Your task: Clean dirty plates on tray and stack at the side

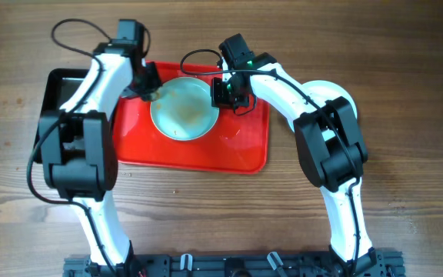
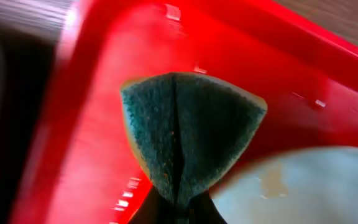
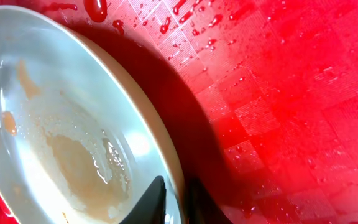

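Observation:
Next, my right gripper lays the pale mint-white plate, now tilted above the wet tray, down flat, setting it on the middle of the red tray (image 1: pixel 188 125).
One pale mint-white plate (image 1: pixel 181 110) with brownish-orange sauce smears sits tilted over the back middle of the red tray (image 1: pixel 191 150). My right gripper (image 1: pixel 223 92) is shut on the plate's right rim; in the right wrist view the fingers (image 3: pixel 178 202) pinch the rim of the plate (image 3: pixel 48 118), lifted above the wet tray (image 3: pixel 291 93). My left gripper (image 1: pixel 149 90) is shut on a folded dark green sponge (image 2: pixel 188 134) at the plate's left edge, over the tray (image 2: pixel 92 143); the plate (image 2: pixel 303 186) shows at lower right. Another pale plate (image 1: pixel 337 91) lies mostly hidden under the right arm.
A black glossy tray (image 1: pixel 56 88) stands left of the red tray, partly under my left arm. Sauce drops and water beads (image 3: pixel 166 22) dot the red tray. The wood table (image 1: pixel 406 69) surrounds everything.

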Robot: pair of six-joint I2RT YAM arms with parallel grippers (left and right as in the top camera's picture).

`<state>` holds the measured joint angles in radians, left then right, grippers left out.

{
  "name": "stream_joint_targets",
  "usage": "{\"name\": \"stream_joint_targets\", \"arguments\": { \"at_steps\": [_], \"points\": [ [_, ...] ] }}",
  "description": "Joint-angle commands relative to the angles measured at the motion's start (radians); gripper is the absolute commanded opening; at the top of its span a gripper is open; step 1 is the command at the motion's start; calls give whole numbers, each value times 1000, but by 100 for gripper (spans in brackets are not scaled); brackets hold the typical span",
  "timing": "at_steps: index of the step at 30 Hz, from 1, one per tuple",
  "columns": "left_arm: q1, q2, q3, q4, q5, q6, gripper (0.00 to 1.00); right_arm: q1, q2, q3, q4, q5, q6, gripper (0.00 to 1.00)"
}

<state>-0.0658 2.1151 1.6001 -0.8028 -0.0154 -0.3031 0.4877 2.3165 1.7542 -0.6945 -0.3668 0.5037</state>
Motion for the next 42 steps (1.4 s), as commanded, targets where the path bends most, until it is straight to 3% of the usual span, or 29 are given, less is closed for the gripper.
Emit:
{"name": "stream_joint_targets", "arguments": {
  "at_steps": [1,4,7,11,15,19,25,32,37,42],
  "points": [
    [37,-34,23,-7,-20,-23,4,19,66,-13,-7,5,20,15],
    [37,-34,23,-21,-20,-23,6,28,69,-13,-18,-13,20,4],
    [37,-34,23,-21,-20,-23,9,2,56,-7,-41,-46,20,4],
    [37,-34,23,-24,-20,-22,4,-65,-74,-6,-99,8,-57,4],
    [37,-34,23,-24,-20,-23,4,-34,-236,-6,-142,327,-138,4],
    [35,-34,23,-24,-19,-23,4,96,-312,-6,-182,753,-158,4],
    [35,-34,23,-24,-19,-23,4,287,-312,-8,-303,1307,38,4],
    [35,-34,23,-24,-19,-23,4,369,-312,-8,-339,1524,128,4],
    [35,-34,23,-24,-19,-23,4,407,-312,-8,-333,1868,185,4],
    [35,-34,23,-24,-19,-23,4,438,-316,-7,-304,1888,127,4]
  ]
}}
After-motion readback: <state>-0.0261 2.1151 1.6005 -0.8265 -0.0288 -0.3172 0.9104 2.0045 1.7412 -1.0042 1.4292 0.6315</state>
